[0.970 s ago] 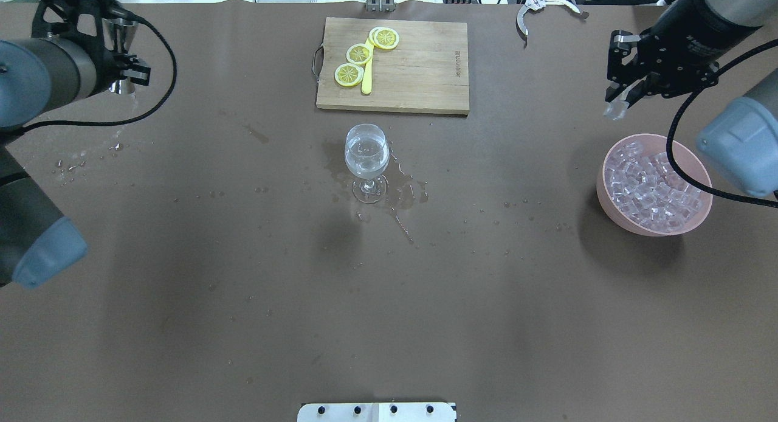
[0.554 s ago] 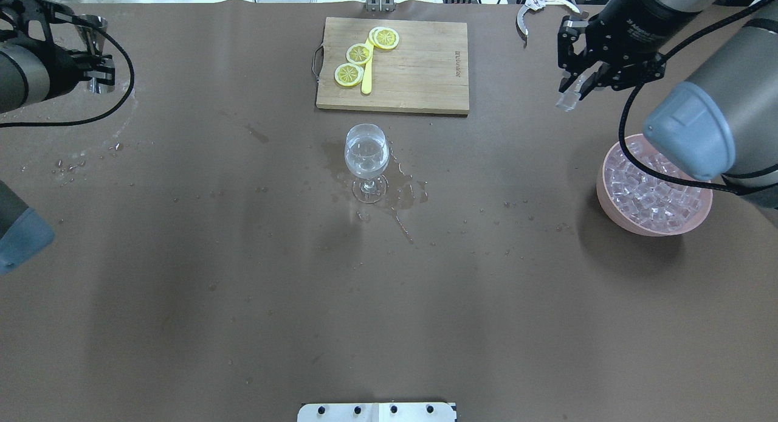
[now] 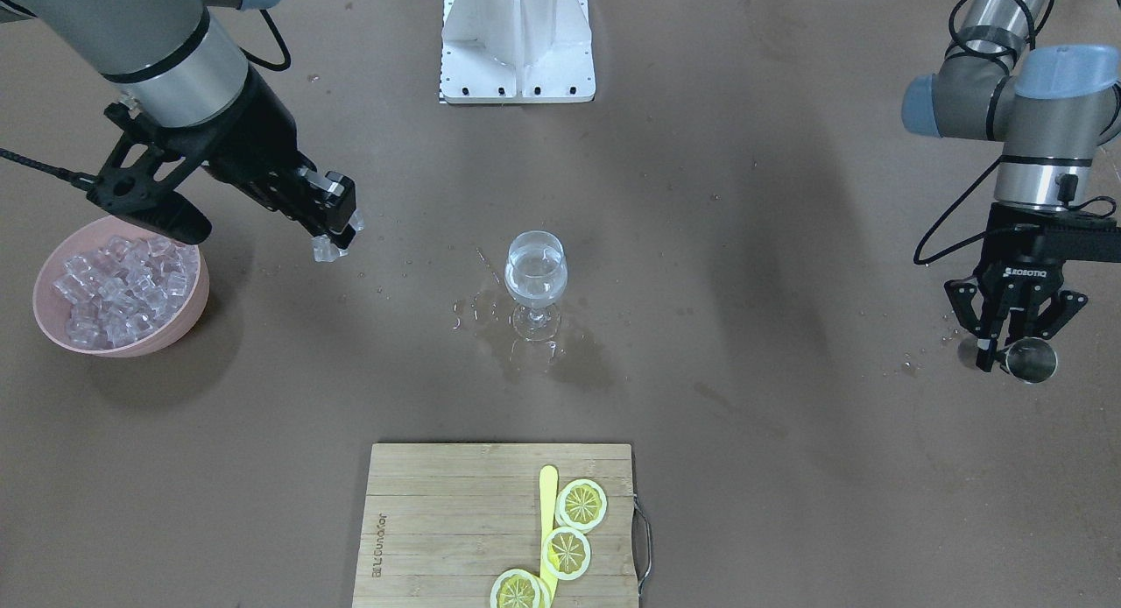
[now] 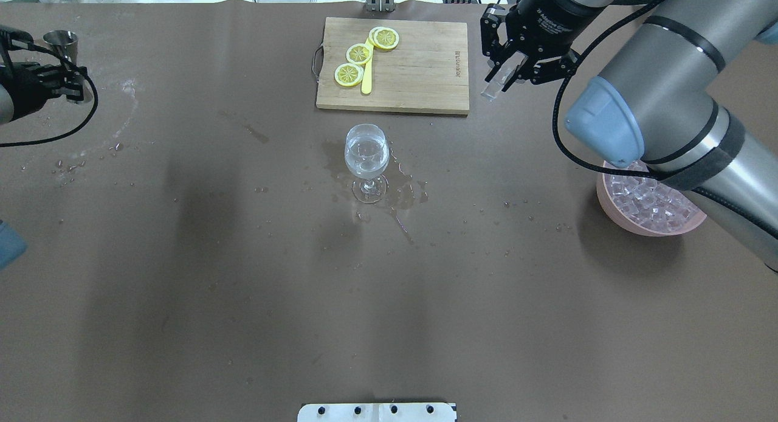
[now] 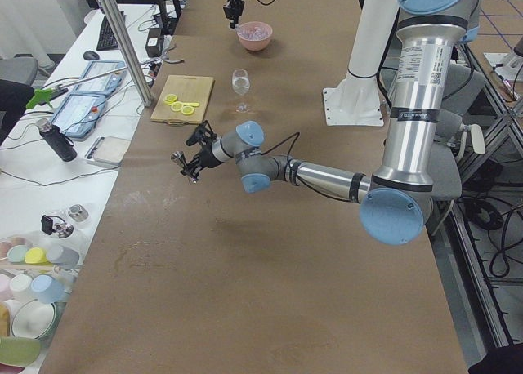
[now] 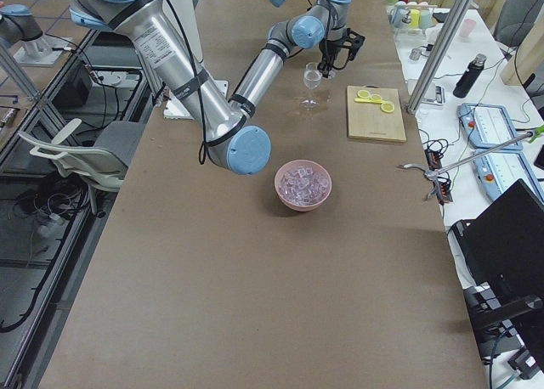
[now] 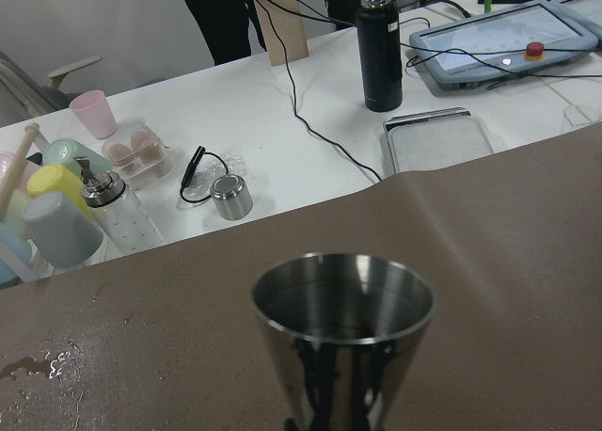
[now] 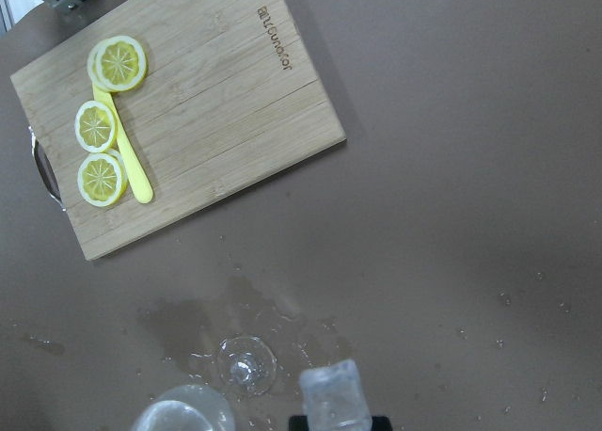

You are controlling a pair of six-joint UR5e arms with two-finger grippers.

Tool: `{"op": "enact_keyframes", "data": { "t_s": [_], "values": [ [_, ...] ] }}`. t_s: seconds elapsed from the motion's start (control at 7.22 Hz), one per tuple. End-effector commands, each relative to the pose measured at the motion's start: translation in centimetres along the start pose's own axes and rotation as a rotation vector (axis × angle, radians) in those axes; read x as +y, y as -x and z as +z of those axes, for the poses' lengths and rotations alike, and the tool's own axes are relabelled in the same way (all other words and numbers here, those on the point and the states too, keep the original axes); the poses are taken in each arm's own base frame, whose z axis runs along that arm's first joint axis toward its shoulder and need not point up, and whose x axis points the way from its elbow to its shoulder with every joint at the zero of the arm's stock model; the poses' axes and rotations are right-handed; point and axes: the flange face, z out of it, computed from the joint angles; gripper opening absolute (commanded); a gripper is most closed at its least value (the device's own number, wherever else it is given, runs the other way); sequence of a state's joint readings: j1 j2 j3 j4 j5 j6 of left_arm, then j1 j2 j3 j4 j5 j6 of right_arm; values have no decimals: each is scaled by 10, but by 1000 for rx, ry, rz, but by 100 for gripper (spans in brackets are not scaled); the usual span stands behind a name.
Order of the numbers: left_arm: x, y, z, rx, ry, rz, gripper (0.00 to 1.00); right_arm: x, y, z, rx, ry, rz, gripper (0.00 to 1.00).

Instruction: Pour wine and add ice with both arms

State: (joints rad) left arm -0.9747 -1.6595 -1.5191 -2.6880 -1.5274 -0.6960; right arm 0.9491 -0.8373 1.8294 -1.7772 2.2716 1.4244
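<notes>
Next, my left gripper sets the steel jigger down on the bare table (image 3: 1018, 326) past the droplets, well away from the wine glass.
A wine glass (image 4: 366, 151) with clear wine stands mid-table; it also shows in the front view (image 3: 536, 271). My right gripper (image 4: 499, 80) is shut on one ice cube (image 4: 490, 92) and holds it in the air to the glass's right, by the cutting board's right edge. The right wrist view shows the cube (image 8: 331, 398) beside the glass rim (image 8: 183, 412). The pink bowl (image 3: 131, 345) holds many ice cubes (image 3: 118, 284). My left gripper (image 4: 65, 81) is shut on a steel jigger (image 7: 343, 337) at the far left.
A wooden cutting board (image 4: 419, 69) with lemon slices (image 4: 358, 54) and a yellow knife lies behind the glass. A wet spill (image 4: 404, 194) surrounds the glass foot, with droplets at the left (image 4: 73, 163). The white stand base (image 3: 517, 47) sits at the robot's side.
My right gripper carried the ice cube left, from above the bowl to beside the board. My left gripper moved the jigger further left and slightly to the front.
</notes>
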Motion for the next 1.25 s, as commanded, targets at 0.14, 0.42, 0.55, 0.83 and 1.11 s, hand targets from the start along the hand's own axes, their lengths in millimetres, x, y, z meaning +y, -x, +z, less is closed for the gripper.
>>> {"op": "enact_keyframes", "data": {
  "t_s": [0.14, 0.42, 0.55, 0.83, 1.11],
  "values": [
    [80, 89, 9, 29, -90, -13, 0, 24, 48, 15, -5, 35, 40, 0],
    [106, 116, 2, 8, -165, -19, 0, 28, 81, 31, -28, 52, 67, 0],
    [125, 132, 1, 7, -195, -20, 0, 29, 88, 41, -41, 60, 76, 0],
    [139, 151, -12, -25, -254, -36, 0, 35, 105, 46, -36, 69, 79, 0],
    [149, 159, -15, -44, -257, -41, 0, 41, 119, 56, -23, 84, 77, 0]
  ]
}}
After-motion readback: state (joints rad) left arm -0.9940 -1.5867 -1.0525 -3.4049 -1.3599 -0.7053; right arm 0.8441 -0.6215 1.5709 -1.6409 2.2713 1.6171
